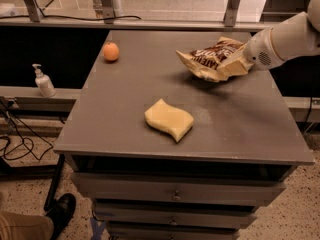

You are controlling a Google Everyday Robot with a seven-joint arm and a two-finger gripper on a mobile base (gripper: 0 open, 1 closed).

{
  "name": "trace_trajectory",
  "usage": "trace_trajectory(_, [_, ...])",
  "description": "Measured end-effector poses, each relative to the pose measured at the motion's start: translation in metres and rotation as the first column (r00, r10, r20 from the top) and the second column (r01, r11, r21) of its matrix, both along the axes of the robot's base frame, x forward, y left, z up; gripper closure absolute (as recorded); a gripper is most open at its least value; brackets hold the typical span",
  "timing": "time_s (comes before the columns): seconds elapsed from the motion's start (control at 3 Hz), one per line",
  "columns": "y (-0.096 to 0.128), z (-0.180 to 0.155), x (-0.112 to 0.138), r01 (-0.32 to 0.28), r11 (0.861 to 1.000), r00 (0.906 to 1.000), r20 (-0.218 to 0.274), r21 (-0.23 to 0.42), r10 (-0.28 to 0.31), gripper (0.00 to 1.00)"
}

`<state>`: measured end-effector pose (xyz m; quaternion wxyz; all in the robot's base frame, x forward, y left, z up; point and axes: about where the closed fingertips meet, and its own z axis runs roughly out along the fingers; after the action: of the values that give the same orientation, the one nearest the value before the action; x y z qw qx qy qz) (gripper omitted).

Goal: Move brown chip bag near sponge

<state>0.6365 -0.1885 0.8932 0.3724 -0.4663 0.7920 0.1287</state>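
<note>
I will release the brown chip bag on the grey table [188, 91], just behind the pale-yellow sponge. The bag now hangs a little above the table.
The brown chip bag [209, 58] is dark brown and tan with white lettering. It hangs a little above the grey table [250, 129] at the back right, with its shadow on the top below it. My gripper [239, 64] comes in from the right on a white arm and is shut on the bag's right end. The pale-yellow wavy sponge [169, 119] lies flat near the table's front middle, well in front of and left of the bag.
A small orange fruit [111, 51] sits at the table's back left. A soap pump bottle [44, 81] stands on a ledge to the left. A person's shoe [60, 211] is on the floor at the lower left. Drawers sit under the tabletop.
</note>
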Motion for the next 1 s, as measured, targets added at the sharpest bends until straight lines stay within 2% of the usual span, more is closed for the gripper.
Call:
trace_trajectory(0.33, [0.037, -0.016, -0.033, -0.083, 0.996, 0.9957, -0.039, 0.012, 0.084, 1.0])
trace_trajectory(1.0, [0.079, -0.033, -0.092, -0.178, 0.982, 0.9777, -0.101, 0.068, 0.184, 1.0])
